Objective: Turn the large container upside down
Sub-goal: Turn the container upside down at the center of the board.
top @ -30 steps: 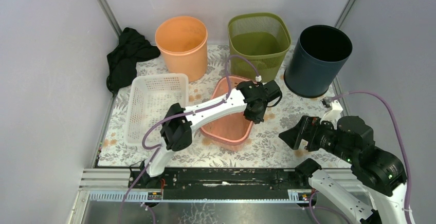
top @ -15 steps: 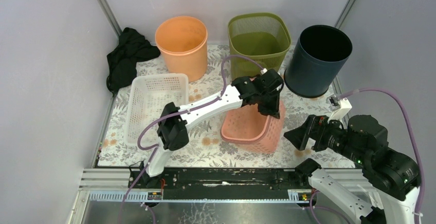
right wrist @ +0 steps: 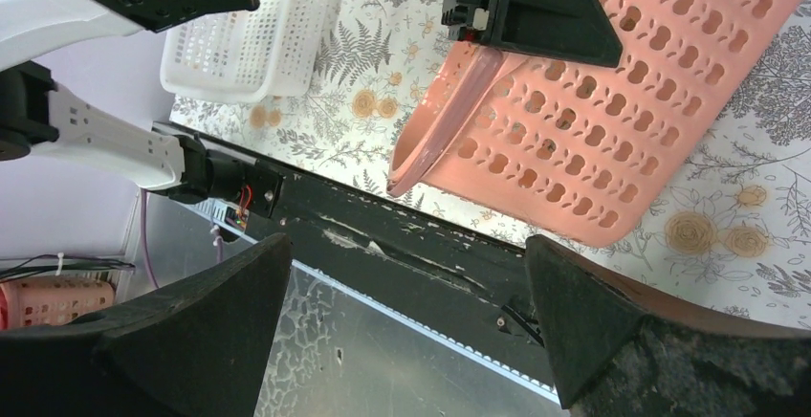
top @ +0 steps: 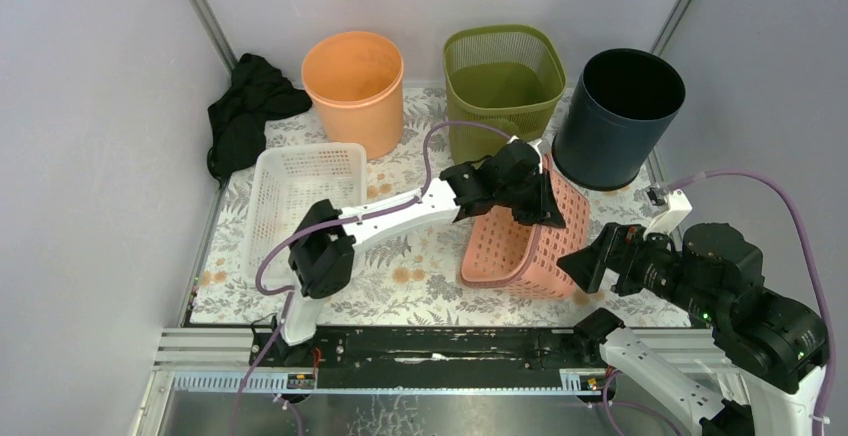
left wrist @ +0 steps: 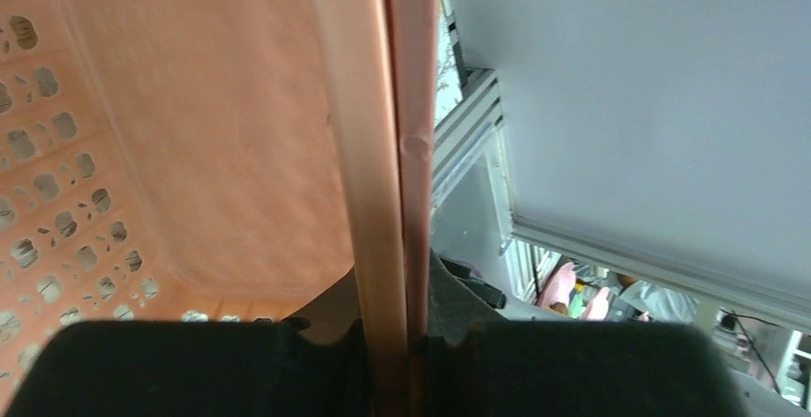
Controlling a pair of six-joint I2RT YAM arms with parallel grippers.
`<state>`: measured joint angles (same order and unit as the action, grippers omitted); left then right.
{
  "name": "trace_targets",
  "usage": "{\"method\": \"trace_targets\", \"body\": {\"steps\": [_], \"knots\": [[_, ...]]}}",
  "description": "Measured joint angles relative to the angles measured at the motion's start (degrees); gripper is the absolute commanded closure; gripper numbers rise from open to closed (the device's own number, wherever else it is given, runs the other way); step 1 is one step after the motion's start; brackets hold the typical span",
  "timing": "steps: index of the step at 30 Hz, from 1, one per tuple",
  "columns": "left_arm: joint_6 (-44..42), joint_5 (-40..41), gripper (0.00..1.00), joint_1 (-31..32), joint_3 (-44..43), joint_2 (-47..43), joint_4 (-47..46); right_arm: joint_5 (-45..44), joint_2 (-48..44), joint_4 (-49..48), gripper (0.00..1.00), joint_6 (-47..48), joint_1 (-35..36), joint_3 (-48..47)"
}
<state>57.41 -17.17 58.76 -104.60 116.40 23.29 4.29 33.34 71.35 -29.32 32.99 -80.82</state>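
Note:
The pink perforated basket, now tipped on its side on the mat, will leave my left gripper on the floral mat (top: 591,220), just in front of the dark blue bin.
The pink perforated basket (top: 515,246) is tipped on its side on the floral mat, its opening facing left and its base down and to the right. My left gripper (top: 533,206) is shut on its upper rim. The left wrist view shows that rim (left wrist: 392,149) clamped between my left gripper's (left wrist: 397,350) black fingers. In the right wrist view the basket (right wrist: 612,120) leans with its lower rim on the mat, and the left gripper (right wrist: 497,15) is at its top edge. My right gripper (top: 590,261) is open and empty, just right of the basket, near the table's front edge (right wrist: 411,312).
A white basket (top: 300,196) lies at the left. An orange bin (top: 353,86), a green mesh bin (top: 503,76) and a dark blue bin (top: 620,116) stand along the back. A black cloth (top: 245,116) lies at the back left.
My left gripper has lifted the basket's rim and swung it right, tipping the basket from upright onto its side. My right arm has drifted slightly right.

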Motion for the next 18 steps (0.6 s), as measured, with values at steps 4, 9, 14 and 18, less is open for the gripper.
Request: {"method": "trace_targets", "body": {"steps": [4,9,14,18], "knots": [[2.3,-0.4,1.0,0.0,7.0,-2.6,-9.6,-0.4,0.5,0.2,0.01,0.0,0.0,-0.2],[6.3,-0.5,1.0,0.0,15.1,-4.4,-23.3,-0.3,1.2,0.1,0.01,0.0,0.0,-0.2],[9.7,-0.5,1.0,-0.1,19.2,-3.7,-34.4,-0.3,1.3,0.1,0.01,0.0,0.0,-0.1],[13.2,-0.5,1.0,-0.4,23.7,-2.7,-45.6,-0.3,1.3,0.1,0.01,0.0,0.0,-0.1]]}}
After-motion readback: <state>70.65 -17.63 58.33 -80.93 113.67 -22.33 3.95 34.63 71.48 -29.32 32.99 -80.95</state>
